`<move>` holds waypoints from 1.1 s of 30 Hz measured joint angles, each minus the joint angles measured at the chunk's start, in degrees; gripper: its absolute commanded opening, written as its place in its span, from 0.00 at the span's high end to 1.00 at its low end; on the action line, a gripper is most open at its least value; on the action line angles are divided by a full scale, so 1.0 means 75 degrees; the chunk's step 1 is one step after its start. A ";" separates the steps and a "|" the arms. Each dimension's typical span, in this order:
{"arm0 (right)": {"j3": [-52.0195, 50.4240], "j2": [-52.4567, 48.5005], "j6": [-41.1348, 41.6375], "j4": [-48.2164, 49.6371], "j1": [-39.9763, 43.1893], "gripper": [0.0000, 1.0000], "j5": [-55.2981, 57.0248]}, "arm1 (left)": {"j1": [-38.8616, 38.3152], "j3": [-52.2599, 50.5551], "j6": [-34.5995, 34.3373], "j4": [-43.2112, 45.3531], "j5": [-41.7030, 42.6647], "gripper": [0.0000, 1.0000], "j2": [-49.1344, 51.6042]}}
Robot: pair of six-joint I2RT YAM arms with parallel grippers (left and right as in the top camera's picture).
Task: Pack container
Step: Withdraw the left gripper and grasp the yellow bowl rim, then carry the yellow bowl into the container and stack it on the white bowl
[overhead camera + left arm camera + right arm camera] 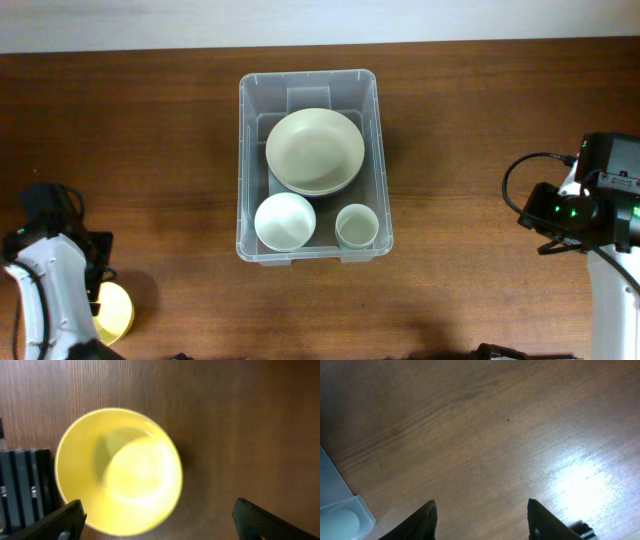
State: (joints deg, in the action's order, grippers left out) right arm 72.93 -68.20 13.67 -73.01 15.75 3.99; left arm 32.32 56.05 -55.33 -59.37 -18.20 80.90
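Observation:
The yellow bowl has a side facing the clear plastic container. Next, my left gripper goes to the yellow bowl's rim [130, 300] [181, 472] on that side and closes there.
The clear plastic container [310, 165] stands at the table's middle. It holds a large pale green plate [314, 150] on a darker dish, a white bowl [285, 221] and a small pale cup [355, 226]. A yellow bowl [113, 312] sits on the table at the front left, also in the left wrist view [119, 471]. My left gripper [159, 520] is open above the yellow bowl, fingers wide apart. My right gripper [482, 520] is open and empty over bare wood at the right; a container corner [342, 515] shows at its left.
The dark wooden table [480, 110] spans the view. My left arm [45, 280] lies at the front left, my right arm [600, 220] with its cables at the right edge.

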 measured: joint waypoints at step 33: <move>0.0000 0.0000 0.0000 0.0003 0.0003 0.46 -0.0050 | -0.1160 0.1824 0.1408 0.0711 0.2640 0.99 0.2060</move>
State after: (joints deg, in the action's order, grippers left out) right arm 72.93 -68.20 13.67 -72.99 15.77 3.62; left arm 23.62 69.73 -44.77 -54.04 1.61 96.36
